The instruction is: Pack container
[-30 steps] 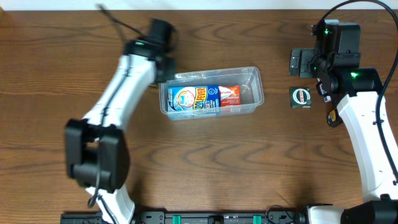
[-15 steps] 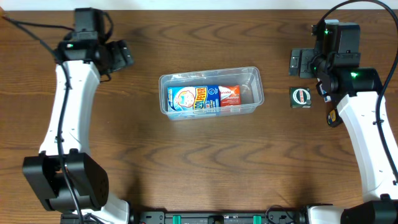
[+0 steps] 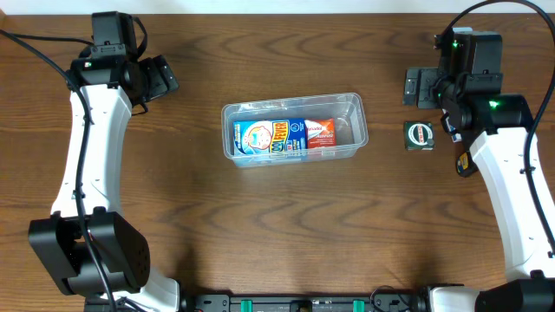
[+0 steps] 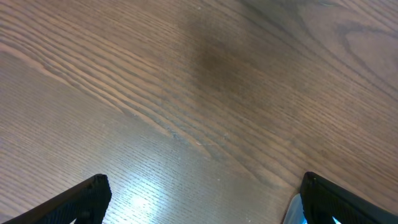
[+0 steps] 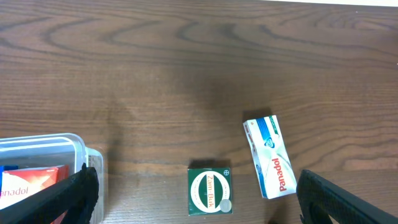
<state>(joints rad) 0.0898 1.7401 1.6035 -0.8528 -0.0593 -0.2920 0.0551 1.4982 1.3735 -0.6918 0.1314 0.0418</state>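
Observation:
The small dark bottle (image 3: 466,164) with the yellow label is just in front of the white Panadol box. My right gripper closes on it next.
The clear container (image 3: 354,104) lies in the middle of the table, holding a blue-and-white box (image 3: 264,137) and a red box (image 3: 319,132). Its corner shows at the left of the right wrist view (image 5: 43,144). My left gripper (image 3: 161,78) is open at the far left, well away from the container, and its wrist view shows mostly bare wood, with the container's corner by the right finger. My right gripper (image 3: 421,87) is open at the back right, hanging above a green Zam-Buk box (image 5: 210,191) and a white Panadol box (image 5: 269,156).
The green box (image 3: 420,135) lies on the wood just right of the container, beside the right arm (image 3: 499,165). The table's back edge runs close behind both grippers. The arm bases stand at the front edge.
The left arm has swung away from the container's left end to the far left of the table, and its jaws have opened. The right arm has not moved.

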